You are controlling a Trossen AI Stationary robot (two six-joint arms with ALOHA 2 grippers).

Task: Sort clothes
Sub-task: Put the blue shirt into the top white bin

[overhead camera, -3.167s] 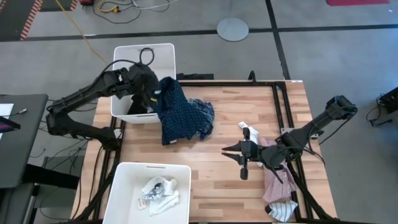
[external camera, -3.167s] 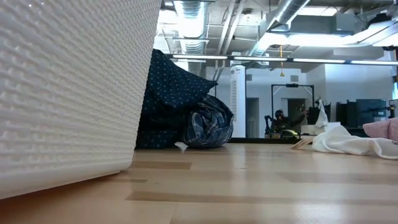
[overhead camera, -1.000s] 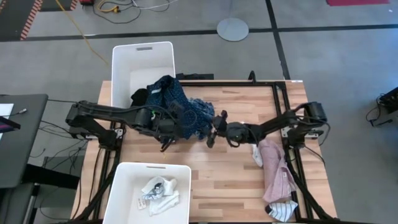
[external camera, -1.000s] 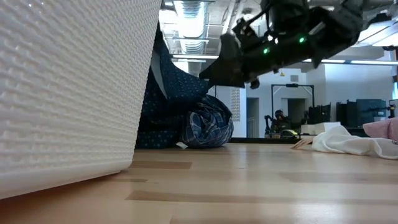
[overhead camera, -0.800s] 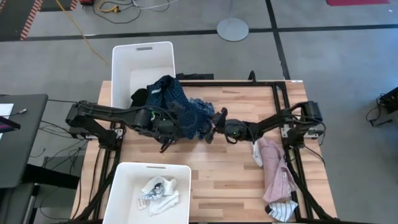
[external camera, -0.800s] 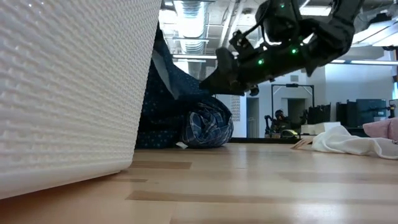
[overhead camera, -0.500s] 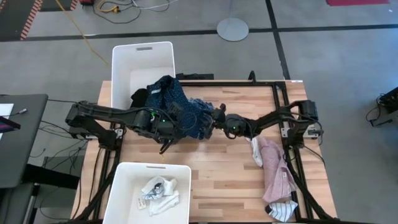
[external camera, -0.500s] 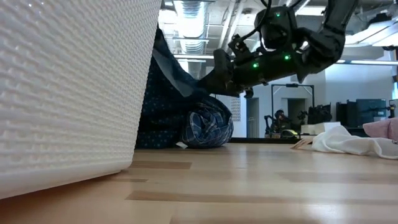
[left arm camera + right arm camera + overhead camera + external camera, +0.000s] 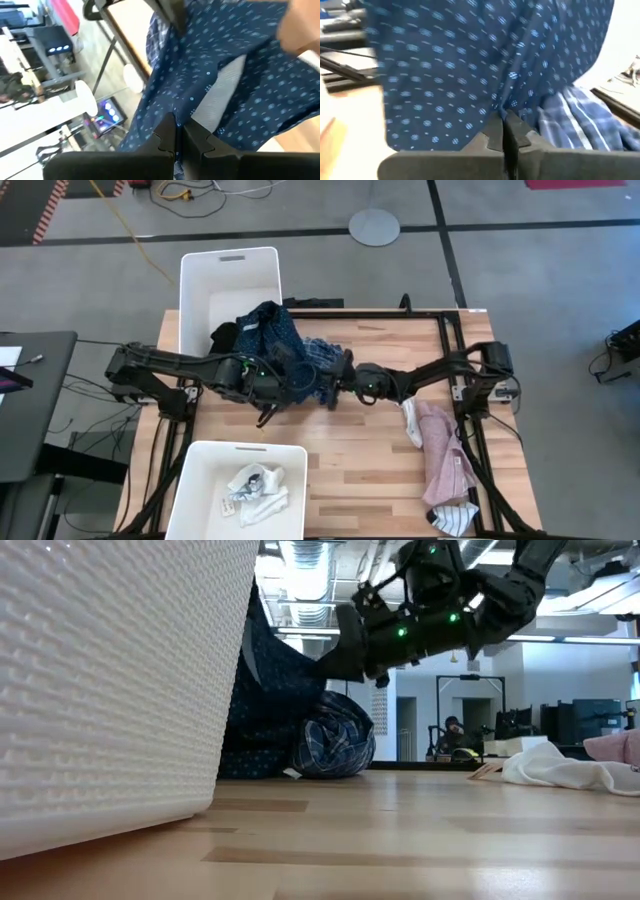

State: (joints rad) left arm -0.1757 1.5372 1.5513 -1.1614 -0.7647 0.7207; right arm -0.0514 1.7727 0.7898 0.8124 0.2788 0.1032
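Note:
Next, my left gripper lets the navy dotted piece drape over the far white bin's near corner [image 9: 277,361] next to the plaid shirt.
The navy dotted piece [image 9: 272,340] drapes from the rim of the far white bin [image 9: 225,280] down onto the table. The blue plaid shirt [image 9: 322,358] lies bunched against it. A black piece [image 9: 222,335] sits on the bin's rim. My left gripper [image 9: 278,387] and my right gripper [image 9: 333,383] meet at the navy piece's near side, both shut on it. At the right edge lie the pink shirt [image 9: 445,455], a white sock [image 9: 410,416] and a striped sock [image 9: 455,518]. My left gripper pinches a fold of the navy dotted piece [image 9: 176,107] between its two fingers, slanting down from the table's left. The cloth rises away from the fingers, spread and lifted. My right gripper pinches the navy dotted piece [image 9: 506,102] between its two fingers, right beside the plaid shirt [image 9: 580,120]. It comes from the table's right, slanting down. The cloth's lower part [image 9: 255,755] rests on the table.
A second white bin [image 9: 200,480] at the near left holds white socks [image 9: 255,482]. In the low view its wall [image 9: 100,690] fills the left. A dark metal frame [image 9: 455,350] runs along the table's far and right sides. Bare wood lies mid-table.
My right gripper has gone toward the table's left, onto the navy dotted piece, and has shut on it. My left gripper has stayed about where it was, shut on the same cloth.

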